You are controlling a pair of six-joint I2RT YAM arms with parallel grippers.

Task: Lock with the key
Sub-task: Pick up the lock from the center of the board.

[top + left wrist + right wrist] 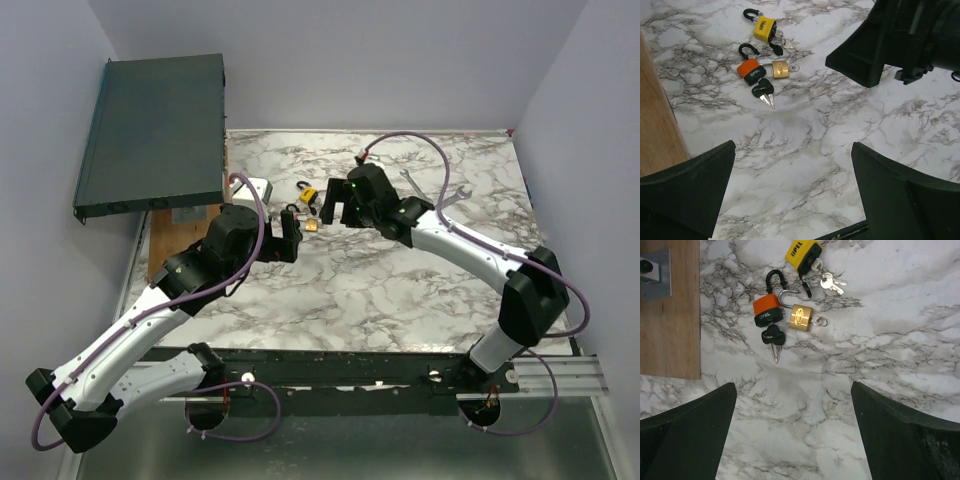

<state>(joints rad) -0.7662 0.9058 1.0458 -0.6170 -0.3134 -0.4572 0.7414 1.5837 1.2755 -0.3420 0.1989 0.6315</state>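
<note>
I will next move my right gripper to the yellow padlock's body (309, 196) (804, 256), past the brass padlock, and close it there.
Three padlocks lie together on the marble table. An orange padlock (765, 310) has black-headed keys (773, 336) hanging from it. A brass padlock (801, 317) with its shackle swung open lies right of it. A yellow padlock (802, 252) with silver keys (831, 283) lies farther back. All three also show in the left wrist view: orange (750, 71), brass (780, 69), yellow (764, 28). My right gripper (794, 390) is open and empty, hovering high above the table, well away from the black keys. My left gripper (792, 150) is open and empty, nearer the table's front, apart from the locks.
A wooden board (670, 315) with a metal bracket (655, 272) lies left of the locks. A dark flat case (150, 135) stands at the back left. Wrenches (440, 190) lie at the back right. The right gripper's body (890, 45) hangs high to the right of the locks.
</note>
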